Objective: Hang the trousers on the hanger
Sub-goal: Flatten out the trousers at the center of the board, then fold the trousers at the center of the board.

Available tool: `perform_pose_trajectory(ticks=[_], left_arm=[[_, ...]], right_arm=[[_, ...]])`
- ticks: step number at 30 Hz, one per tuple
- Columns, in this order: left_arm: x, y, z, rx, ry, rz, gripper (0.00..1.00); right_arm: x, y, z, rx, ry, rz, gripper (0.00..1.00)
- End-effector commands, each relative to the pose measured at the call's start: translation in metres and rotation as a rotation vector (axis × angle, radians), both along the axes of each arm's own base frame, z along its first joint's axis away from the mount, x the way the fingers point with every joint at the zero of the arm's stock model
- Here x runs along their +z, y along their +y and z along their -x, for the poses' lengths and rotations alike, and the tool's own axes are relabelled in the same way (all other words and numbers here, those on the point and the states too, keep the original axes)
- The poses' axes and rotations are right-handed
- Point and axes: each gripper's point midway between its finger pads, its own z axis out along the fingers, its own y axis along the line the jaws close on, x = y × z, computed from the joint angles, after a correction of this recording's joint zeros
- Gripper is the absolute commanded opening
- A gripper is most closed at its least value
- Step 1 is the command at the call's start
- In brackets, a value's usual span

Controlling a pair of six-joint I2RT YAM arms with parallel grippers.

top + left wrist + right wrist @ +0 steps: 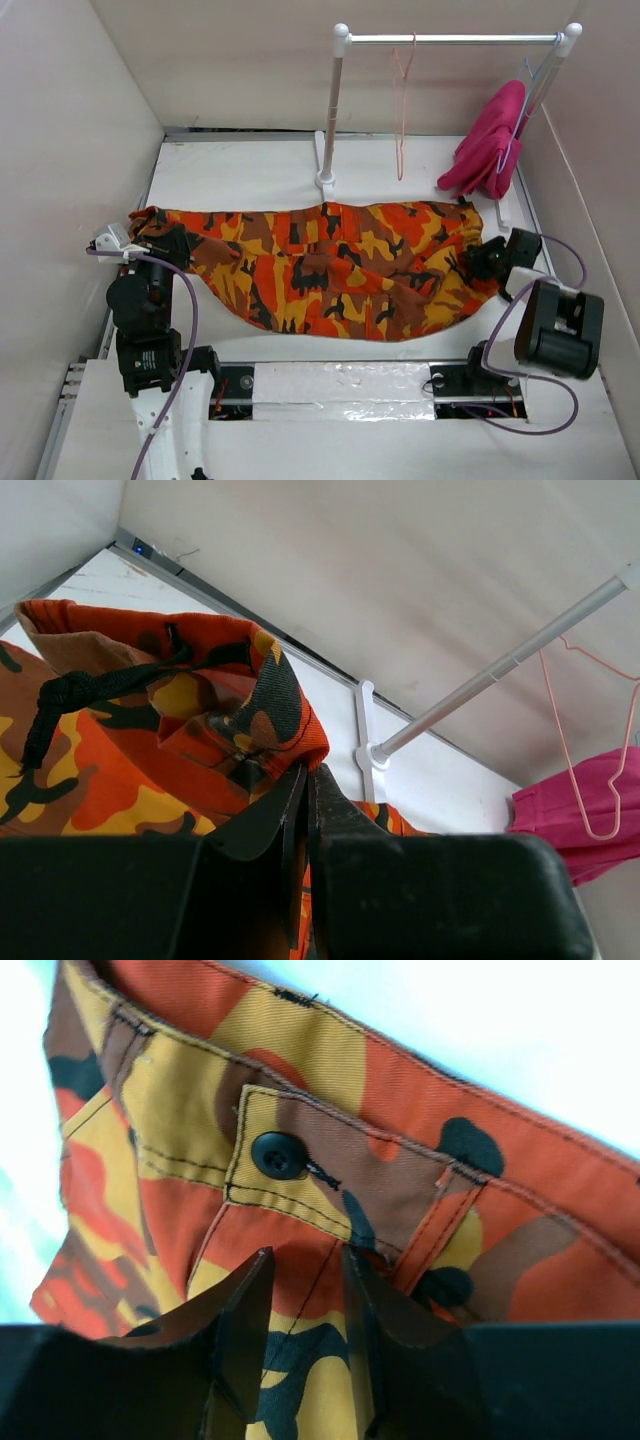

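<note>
I should next move my right gripper to the near-side corner of the waist (491, 294) on the camouflage trousers and close it there, just below the waistband.
The camouflage trousers (330, 270) lie stretched left to right across the white table. My left gripper (172, 243) is at their left end. In the left wrist view it (308, 768) is shut on a bunched cuff with a black drawstring (120, 770). My right gripper (478, 262) is at their right end. In the right wrist view it (305, 1252) is open over the waist fabric (330, 1090) just below a black button (277, 1153). The salmon-pink hanger (402, 110) hangs empty from the rail, also seen in the left wrist view (565, 742).
A white tube rail (450, 39) stands at the back on a post with a foot (325, 180). A magenta-pink garment (490, 140) hangs on a pale wire hanger at its right end. Walls close in on the left, back and right.
</note>
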Motion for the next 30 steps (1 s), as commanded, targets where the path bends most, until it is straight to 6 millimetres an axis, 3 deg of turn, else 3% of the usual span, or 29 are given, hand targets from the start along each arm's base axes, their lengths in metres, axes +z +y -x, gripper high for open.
perform_pose_trajectory(ticks=[1, 4, 5, 6, 8, 9, 11, 13, 15, 19, 22, 30], left_arm=[[0.014, -0.005, -0.001, -0.027, -0.053, -0.017, 0.00], [0.014, -0.004, -0.001, -0.023, -0.052, -0.017, 0.00], [0.014, -0.004, -0.001, -0.024, -0.052, -0.015, 0.00], [0.014, -0.005, -0.001, -0.026, -0.054, -0.014, 0.00], [0.013, -0.006, -0.002, -0.034, -0.051, -0.009, 0.00], [0.013, -0.007, -0.003, -0.038, -0.051, -0.007, 0.00], [0.013, -0.006, -0.002, -0.034, -0.051, -0.006, 0.00], [0.014, -0.003, -0.001, -0.017, -0.048, -0.008, 0.00], [0.014, -0.001, -0.001, -0.005, -0.043, -0.008, 0.00], [0.016, 0.004, 0.000, 0.025, -0.040, -0.010, 0.00], [0.022, 0.009, 0.003, 0.060, -0.044, -0.014, 0.00], [0.030, 0.022, 0.009, 0.139, -0.051, -0.016, 0.00]], right_arm=[[0.009, 0.009, -0.030, 0.152, -0.064, -0.009, 0.38], [0.022, 0.002, -0.033, 0.169, -0.071, 0.026, 0.36], [0.044, -0.003, -0.035, 0.158, -0.122, 0.074, 0.38], [0.054, -0.010, -0.032, 0.140, -0.134, 0.112, 0.43], [0.055, -0.023, -0.010, 0.062, -0.061, 0.179, 0.49], [0.073, -0.031, -0.002, 0.014, -0.097, 0.220, 0.54], [0.068, -0.042, 0.025, -0.075, -0.037, 0.242, 0.57], [0.063, -0.039, 0.052, -0.136, -0.022, 0.237, 0.57], [0.048, -0.036, 0.071, -0.185, 0.003, 0.223, 0.55], [0.044, -0.035, 0.098, -0.263, 0.014, 0.225, 0.53], [0.048, -0.034, 0.100, -0.269, 0.021, 0.217, 0.54], [0.011, -0.048, 0.111, -0.422, 0.269, 0.146, 0.55]])
